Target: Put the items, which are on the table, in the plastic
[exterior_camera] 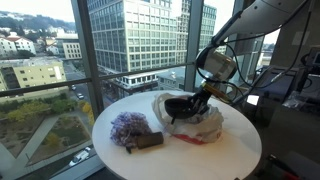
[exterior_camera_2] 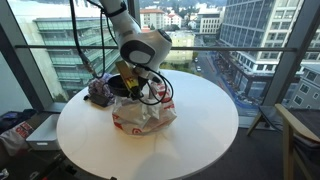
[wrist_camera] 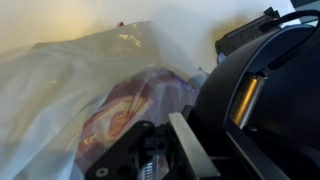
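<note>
Next, my gripper lets go of the small black bowl in the opening of the wrinkled white plastic bag (exterior_camera: 184, 115).
My gripper (exterior_camera: 200, 99) is shut on the rim of the small black bowl (exterior_camera: 179, 106), holding it tilted over the mouth of the wrinkled white plastic bag (exterior_camera: 198, 124) with reddish marks. In the wrist view the bowl (wrist_camera: 262, 95) fills the right side, clamped at the gripper (wrist_camera: 195, 125), with the plastic (wrist_camera: 90, 85) spread beyond it. The lilac-purple cloth (exterior_camera: 125, 127) and the small dark brown flat piece (exterior_camera: 148, 141) lie on the round white table (exterior_camera: 230, 160), apart from the bag. In an exterior view the gripper (exterior_camera_2: 133, 86) hangs over the plastic (exterior_camera_2: 145, 113), with the cloth (exterior_camera_2: 98, 91) beside it.
Tall windows (exterior_camera: 60, 60) stand close behind the table. A chair (exterior_camera_2: 300, 135) stands beside the table in an exterior view. Black cables (exterior_camera_2: 150, 88) hang from the wrist near the bag. Dark equipment (exterior_camera: 290, 85) stands behind the arm.
</note>
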`<state>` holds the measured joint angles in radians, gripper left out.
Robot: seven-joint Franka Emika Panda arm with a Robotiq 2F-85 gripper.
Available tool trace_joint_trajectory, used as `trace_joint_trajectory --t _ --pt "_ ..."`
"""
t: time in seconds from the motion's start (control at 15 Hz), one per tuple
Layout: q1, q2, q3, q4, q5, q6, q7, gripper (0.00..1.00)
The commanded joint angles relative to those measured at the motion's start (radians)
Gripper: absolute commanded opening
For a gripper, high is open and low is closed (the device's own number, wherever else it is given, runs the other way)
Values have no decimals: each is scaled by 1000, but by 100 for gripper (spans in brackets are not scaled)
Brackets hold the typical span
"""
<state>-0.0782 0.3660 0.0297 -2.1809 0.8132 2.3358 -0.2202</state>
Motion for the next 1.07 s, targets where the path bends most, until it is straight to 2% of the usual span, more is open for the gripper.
trace_joint_trajectory --t 0.0,0.2,0.47,0.8,0.87,1.0 --pt "-22 49 -11 74 19 -12 44 10" --pt "-42 77 -23 104 16 -16 73 10" --pt "-5 100 -64 103 -83 80 188 10" --pt "4 112 -61 97 -206 146 285 8" --pt "1 110 -56 95 -222 148 291 32" --pt "-19 101 -33 96 -216 116 276 45"
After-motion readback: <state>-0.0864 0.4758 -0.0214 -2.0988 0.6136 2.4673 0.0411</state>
